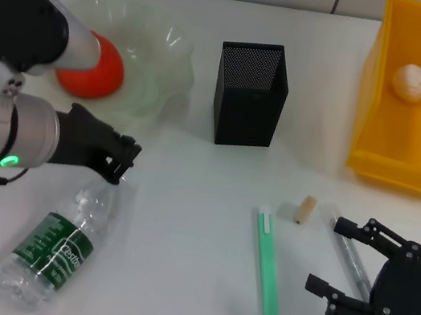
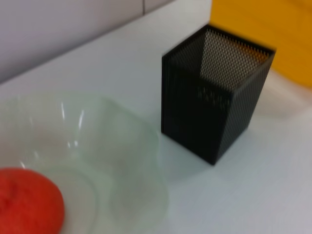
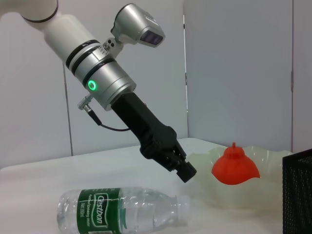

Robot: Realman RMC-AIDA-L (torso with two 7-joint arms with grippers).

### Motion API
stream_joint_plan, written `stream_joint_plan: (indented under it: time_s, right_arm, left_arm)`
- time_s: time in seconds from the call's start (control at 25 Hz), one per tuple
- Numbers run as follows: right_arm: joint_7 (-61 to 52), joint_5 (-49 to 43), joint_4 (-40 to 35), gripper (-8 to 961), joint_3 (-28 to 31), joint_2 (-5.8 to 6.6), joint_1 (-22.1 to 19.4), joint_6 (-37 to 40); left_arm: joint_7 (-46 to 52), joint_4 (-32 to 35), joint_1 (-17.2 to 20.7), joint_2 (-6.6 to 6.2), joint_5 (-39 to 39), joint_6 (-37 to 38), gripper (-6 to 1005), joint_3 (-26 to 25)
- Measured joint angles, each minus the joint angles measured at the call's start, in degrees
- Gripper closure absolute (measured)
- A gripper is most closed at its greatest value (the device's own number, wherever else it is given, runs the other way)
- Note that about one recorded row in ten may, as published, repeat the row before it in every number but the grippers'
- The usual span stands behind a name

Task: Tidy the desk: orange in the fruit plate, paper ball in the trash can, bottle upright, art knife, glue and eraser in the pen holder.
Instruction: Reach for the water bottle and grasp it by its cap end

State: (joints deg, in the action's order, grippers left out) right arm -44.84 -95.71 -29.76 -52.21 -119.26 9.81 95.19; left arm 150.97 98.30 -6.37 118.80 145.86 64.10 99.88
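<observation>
The robot's left gripper hovers shut above the lying bottle, so it should open, reach lower and grip the neck (image 1: pixel 97 196) before it tilts the bottle upright.
The clear bottle (image 1: pixel 56 248) with a green label lies on its side at the front left, also in the right wrist view (image 3: pixel 122 214). My left gripper (image 1: pixel 122 160) hovers just above its neck, shut and empty (image 3: pixel 183 170). The orange (image 1: pixel 91 71) rests in the glass fruit plate (image 1: pixel 163 55). A paper ball (image 1: pixel 411 81) lies inside the yellow trash can (image 1: pixel 406 159). A green art knife (image 1: pixel 267 264), a small tan eraser (image 1: pixel 307 210) and a clear glue stick (image 1: pixel 349 259) lie on the table before the black mesh pen holder (image 1: pixel 251 91). My right gripper (image 1: pixel 326 254) stands open over the glue stick.
The pen holder (image 2: pixel 217 92) stands between the fruit plate (image 2: pixel 97 146) and the yellow can (image 2: pixel 263 29). The left wrist view also shows the orange (image 2: pixel 27 200) in the plate. A wall runs along the back of the white table.
</observation>
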Motion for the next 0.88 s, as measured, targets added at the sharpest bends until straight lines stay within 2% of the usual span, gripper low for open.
stream_joint_plan:
  time_s: [0.08,0.2,0.44,0.88]
  right_arm:
    - [0.00,0.00,0.01,107,0.00,0.00,0.01,0.00]
    - [0.00,0.00,0.03,107,0.00,0.00,0.03,0.00]
    - [0.00,0.00,0.03,107,0.00,0.00,0.03,0.00]
    - [0.01,-0.77,0.06,108,0.00,0.00,0.03,-0.01]
  left_arm:
    - [1.36,0.18,-0.02,0.09,1.64,0.04,937,1.08]
    - [7.60,0.04,-1.07,0.24,9.22,0.38,843,5.72]
    - [9.09,-0.20,-1.52,0.29,9.99,0.81,648,6.24]
    - [11.01,-2.13,-2.87,0.29,10.39,1.93,381,5.88]
